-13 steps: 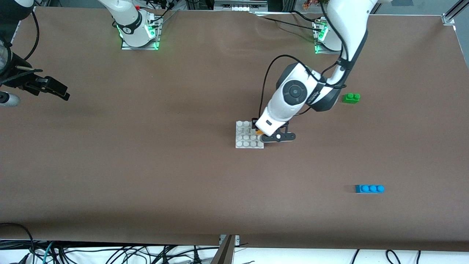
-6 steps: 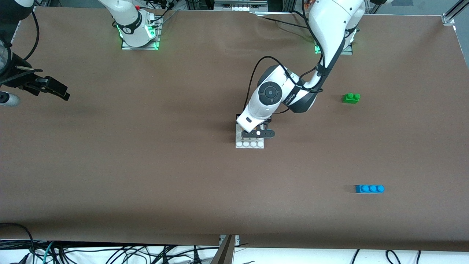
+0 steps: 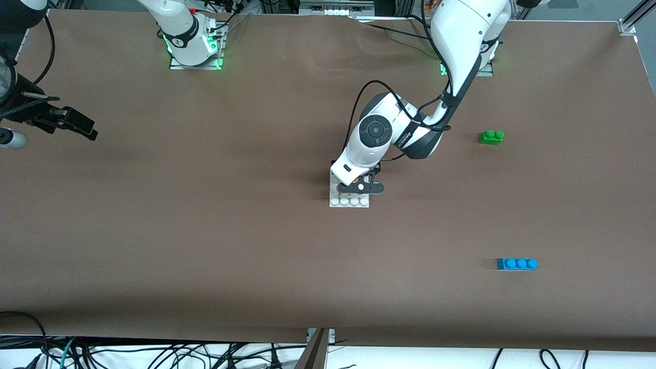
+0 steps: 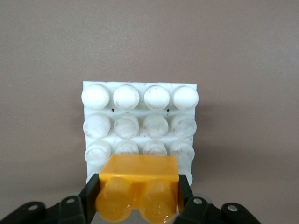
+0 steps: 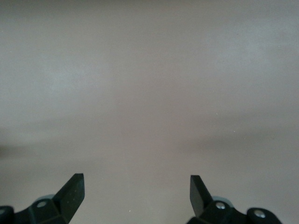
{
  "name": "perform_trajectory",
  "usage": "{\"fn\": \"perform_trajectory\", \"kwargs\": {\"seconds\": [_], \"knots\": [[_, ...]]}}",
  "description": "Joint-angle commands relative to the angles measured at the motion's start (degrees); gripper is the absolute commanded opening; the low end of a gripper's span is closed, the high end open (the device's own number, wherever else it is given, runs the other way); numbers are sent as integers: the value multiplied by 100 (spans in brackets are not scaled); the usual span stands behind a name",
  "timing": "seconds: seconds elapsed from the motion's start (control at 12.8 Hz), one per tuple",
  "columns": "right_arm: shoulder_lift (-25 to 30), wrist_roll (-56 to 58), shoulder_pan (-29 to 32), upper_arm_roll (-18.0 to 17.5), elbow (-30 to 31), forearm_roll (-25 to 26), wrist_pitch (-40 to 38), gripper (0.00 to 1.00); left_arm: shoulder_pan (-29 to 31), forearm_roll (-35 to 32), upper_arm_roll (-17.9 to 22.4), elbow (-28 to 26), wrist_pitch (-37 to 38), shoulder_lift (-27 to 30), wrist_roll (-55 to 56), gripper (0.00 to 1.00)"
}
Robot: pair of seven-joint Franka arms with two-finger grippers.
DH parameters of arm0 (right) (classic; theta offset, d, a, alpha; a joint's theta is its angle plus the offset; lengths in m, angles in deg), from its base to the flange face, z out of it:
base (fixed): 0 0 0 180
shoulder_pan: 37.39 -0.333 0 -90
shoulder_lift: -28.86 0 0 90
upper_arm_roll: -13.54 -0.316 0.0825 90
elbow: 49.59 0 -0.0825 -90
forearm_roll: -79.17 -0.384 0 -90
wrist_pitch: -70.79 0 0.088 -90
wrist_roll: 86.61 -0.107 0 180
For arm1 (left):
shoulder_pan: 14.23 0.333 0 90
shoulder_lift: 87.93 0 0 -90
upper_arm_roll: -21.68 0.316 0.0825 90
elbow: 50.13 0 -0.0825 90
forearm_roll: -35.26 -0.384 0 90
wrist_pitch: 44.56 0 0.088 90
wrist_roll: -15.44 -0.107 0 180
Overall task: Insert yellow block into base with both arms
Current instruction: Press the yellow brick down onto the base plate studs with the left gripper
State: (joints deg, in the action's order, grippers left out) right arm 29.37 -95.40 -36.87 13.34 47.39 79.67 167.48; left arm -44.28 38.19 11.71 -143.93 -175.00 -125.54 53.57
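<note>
The yellow block will sit on the middle studs of the white base's near inner row (image 3: 349,181) (image 4: 140,149) after my left gripper releases it.
The left wrist view shows the yellow block (image 4: 140,186) gripped by its two short ends, with my left gripper (image 4: 138,199) shut on it and its two studs facing the camera. It hangs over an edge row of studs on the white base (image 4: 140,116); I cannot tell whether it touches them. Seen from the front, the left gripper (image 3: 360,187) covers most of the base (image 3: 349,202) and hides the yellow block. My right gripper (image 3: 82,127) waits at the right arm's end of the table. It is open (image 5: 135,184) over bare table.
A green two-stud brick (image 3: 491,137) lies toward the left arm's end of the table. A blue three-stud brick (image 3: 517,264) lies nearer the front camera than the green one. Cables hang below the table's front edge.
My left gripper has carried the yellow block from beside the base's edge to over its studs, toward the right arm's end. The right arm has not moved.
</note>
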Motion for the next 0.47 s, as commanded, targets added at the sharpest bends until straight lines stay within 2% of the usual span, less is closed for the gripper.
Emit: {"fn": "perform_trajectory", "kwargs": {"seconds": [0.0, 0.39], "knots": [[63, 44, 71, -59, 41, -42, -46, 100, -124, -135, 56, 196, 89, -141, 28, 0], [63, 44, 71, -59, 41, -42, -54, 100, -124, -504, 48, 319, 115, -247, 28, 0]]}}
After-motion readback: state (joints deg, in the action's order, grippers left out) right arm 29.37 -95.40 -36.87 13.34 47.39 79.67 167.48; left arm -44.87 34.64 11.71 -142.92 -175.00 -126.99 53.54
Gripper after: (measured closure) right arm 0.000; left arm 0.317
